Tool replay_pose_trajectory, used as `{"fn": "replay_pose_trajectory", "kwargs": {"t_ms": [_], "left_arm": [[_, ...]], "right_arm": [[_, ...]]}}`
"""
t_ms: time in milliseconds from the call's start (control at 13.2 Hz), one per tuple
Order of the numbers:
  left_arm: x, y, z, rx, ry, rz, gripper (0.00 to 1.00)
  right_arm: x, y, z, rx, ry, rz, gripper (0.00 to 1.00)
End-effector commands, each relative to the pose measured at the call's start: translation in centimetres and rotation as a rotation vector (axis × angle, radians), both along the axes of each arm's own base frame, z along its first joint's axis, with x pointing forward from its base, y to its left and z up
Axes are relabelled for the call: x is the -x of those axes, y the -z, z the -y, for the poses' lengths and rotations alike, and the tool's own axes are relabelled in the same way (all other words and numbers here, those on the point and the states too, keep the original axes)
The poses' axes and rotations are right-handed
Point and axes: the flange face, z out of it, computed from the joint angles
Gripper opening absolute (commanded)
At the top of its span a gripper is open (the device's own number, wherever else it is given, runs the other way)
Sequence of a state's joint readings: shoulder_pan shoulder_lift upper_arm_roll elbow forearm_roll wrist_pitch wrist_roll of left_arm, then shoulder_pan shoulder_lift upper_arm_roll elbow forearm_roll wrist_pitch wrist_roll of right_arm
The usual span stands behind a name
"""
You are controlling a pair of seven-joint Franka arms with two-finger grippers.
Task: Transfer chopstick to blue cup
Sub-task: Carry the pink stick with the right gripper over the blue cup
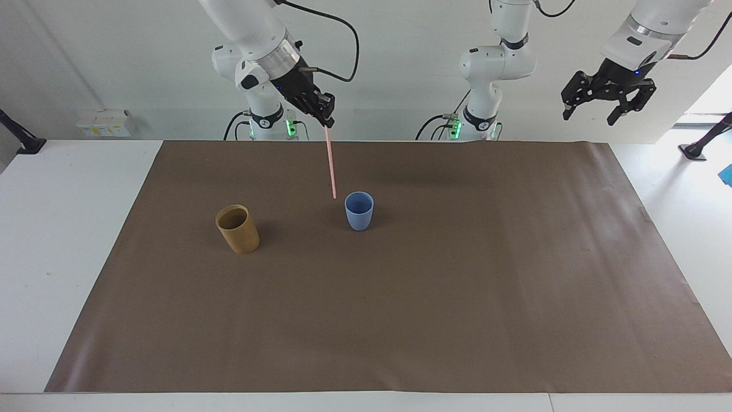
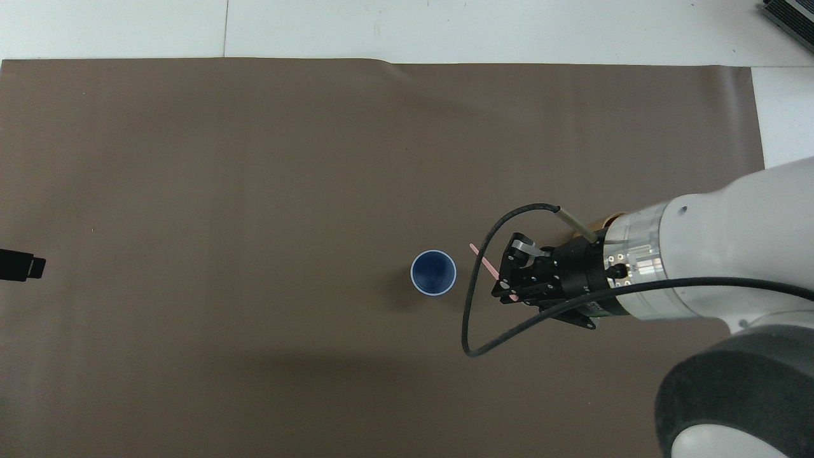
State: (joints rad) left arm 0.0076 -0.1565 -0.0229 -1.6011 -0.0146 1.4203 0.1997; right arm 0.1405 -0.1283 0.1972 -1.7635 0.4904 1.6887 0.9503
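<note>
The pale pink chopstick, now hanging upright beside the blue cup, will be released by my right gripper inside the blue cup (image 2: 430,276), with the chopstick's upper end leaning over the rim of the cup.
My right gripper (image 1: 327,119) is shut on the top end of the pale pink chopstick (image 1: 330,163), which hangs nearly upright in the air. Its lower tip is close beside the rim of the blue cup (image 1: 359,212), toward the right arm's end, and outside the cup. The overhead view shows the right gripper (image 2: 509,289) and a short length of chopstick (image 2: 483,261) beside the blue cup (image 2: 433,273). My left gripper (image 1: 592,109) waits open, high over the left arm's end of the table; only its tip (image 2: 25,266) shows from overhead.
A tan-brown cup (image 1: 237,229) stands upright on the brown mat (image 1: 457,286) toward the right arm's end. Overhead, the right arm hides most of it; a sliver of the tan cup (image 2: 601,222) shows.
</note>
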Motion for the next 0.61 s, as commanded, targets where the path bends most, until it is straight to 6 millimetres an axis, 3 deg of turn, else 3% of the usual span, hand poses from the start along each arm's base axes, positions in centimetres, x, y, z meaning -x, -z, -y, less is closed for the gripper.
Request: {"fn": "replay_pose_trajectory", "kwargs": {"t_ms": [0, 227, 531], "left_arm": [[0.5, -0.7, -0.2, -0.009, 0.000, -0.002, 1.00], [0.4, -0.6, -0.2, -0.009, 0.000, -0.003, 1.00], [0.5, -0.7, -0.2, -0.009, 0.000, -0.002, 1.00]], "right_arm": [[-1.0, 1.9, -2.5, -0.026, 0.051, -0.049, 0.00], [-1.0, 4.6, -3.8, -0.003, 0.058, -0.117, 0.00], [-1.1, 8.5, -3.6, 0.025, 0.088, -0.142, 0.00]]}}
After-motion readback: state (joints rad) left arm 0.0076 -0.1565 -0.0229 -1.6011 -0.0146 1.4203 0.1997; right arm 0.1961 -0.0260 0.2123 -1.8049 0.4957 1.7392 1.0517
